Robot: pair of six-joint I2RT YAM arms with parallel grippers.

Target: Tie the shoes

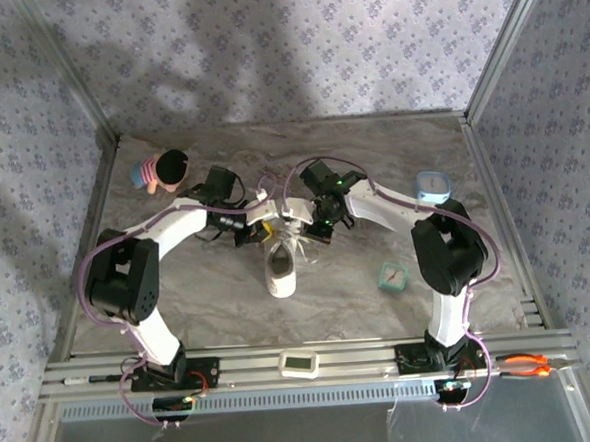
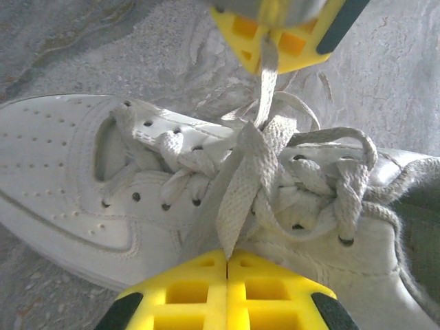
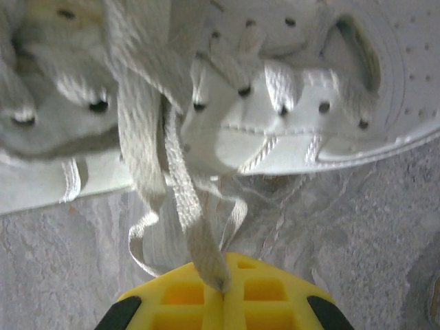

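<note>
I can see the knot is loose and my left gripper pinches just the lace's tip, so I need to open it, take the lace beyond the shoe's side point(image 2: 196, 240) and pull it away.
The white sneaker point(image 1: 281, 270) lies mid-table with its toe towards the far edge, and both grippers meet over its laced part. My left gripper point(image 2: 227, 256) is shut on a flat white lace point(image 2: 237, 192) that rises from the knot area. My right gripper point(image 3: 222, 287) is shut on another lace strand point(image 3: 180, 206), which runs taut from the shoe's eyelets point(image 3: 282, 110). A loose loop of lace point(image 3: 148, 247) droops onto the table beside it. In the left wrist view the right gripper point(image 2: 267, 65) pinches its lace across the shoe point(image 2: 75, 172).
A small doll point(image 1: 162, 171) with black hair lies at the back left. A blue and white object point(image 1: 433, 184) sits by the right arm, with a small teal clock point(image 1: 393, 276) nearer. A white device point(image 1: 298, 362) and orange pliers point(image 1: 532, 365) rest on the front rail.
</note>
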